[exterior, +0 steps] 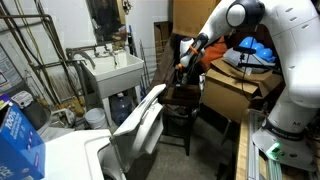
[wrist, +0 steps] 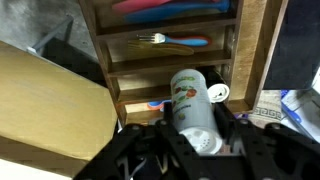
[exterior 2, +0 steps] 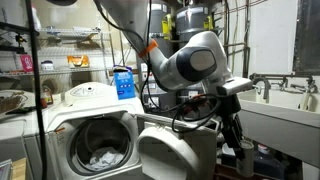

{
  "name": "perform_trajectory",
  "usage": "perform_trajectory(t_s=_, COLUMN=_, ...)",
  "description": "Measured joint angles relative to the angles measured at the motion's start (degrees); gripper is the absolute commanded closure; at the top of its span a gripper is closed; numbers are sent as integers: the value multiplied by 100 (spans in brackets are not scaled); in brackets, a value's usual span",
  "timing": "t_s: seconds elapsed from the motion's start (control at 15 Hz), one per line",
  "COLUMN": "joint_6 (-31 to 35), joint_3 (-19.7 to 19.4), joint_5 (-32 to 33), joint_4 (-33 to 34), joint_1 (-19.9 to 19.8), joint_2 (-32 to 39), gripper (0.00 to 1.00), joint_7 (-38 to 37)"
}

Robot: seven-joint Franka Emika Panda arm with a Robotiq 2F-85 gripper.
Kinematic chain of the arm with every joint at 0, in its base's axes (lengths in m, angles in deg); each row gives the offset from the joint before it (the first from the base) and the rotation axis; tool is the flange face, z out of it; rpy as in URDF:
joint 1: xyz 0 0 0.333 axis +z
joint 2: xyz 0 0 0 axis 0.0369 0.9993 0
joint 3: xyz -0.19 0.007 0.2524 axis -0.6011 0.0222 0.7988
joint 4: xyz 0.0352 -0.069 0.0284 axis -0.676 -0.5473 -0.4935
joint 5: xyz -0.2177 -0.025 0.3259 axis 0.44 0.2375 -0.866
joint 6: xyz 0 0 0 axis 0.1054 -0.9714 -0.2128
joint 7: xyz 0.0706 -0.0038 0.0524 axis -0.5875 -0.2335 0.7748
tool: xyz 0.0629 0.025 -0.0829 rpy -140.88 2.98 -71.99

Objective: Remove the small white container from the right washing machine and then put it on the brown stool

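Note:
I should use my gripper to set the small white container down on the brown stool's wooden slats (exterior: 182, 90) (wrist: 187, 83) next to the black can.
My gripper (wrist: 195, 128) is shut on the small white container (wrist: 190, 98), a white cylinder with a printed label and a shaker lid. In an exterior view my gripper (exterior: 186, 57) hangs just above the dark brown stool (exterior: 181, 96), whose seat holds a wooden utensil rack. The right washing machine's white lid (exterior: 140, 120) stands open to the lower left of the stool. It also shows in an exterior view (exterior 2: 178, 150), where my gripper (exterior 2: 236, 118) is low, to the right of the lid. The container is hard to make out in the first exterior view, but shows plainly in my gripper in the second.
A white utility sink (exterior: 114, 68) stands against the wall behind the stool. Tan cardboard boxes (exterior: 236, 92) are stacked beside it, and one box (wrist: 50, 110) lies close under my wrist. A wooden slatted rack (wrist: 170, 45) holds utensils. A front-loading washer (exterior 2: 95, 145) stands open.

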Motion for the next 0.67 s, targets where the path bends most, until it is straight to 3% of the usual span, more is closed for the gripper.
perform_trajectory(t_s=0.27, joint_6=626, joint_3=345, joint_5=-847, joint_4=15, joint_1=-567, joint_2=369, gripper=80, joint_7=1641)
perform_trajectory(t_s=0.47, joint_6=708, joint_3=575, joint_5=-1439, joint_4=83, joint_1=-919, joint_2=603, gripper=80, joint_7=2741)
perform_trajectory(t_s=0.53, joint_6=698, joint_3=534, joint_5=-1556, joint_4=124, joint_1=-943, joint_2=677, gripper=55, joint_7=2948)
perform_trajectory(t_s=0.67, joint_6=627, joint_3=364, joint_5=-1701, joint_4=219, joint_1=-903, joint_2=790, gripper=55, joint_7=3059)
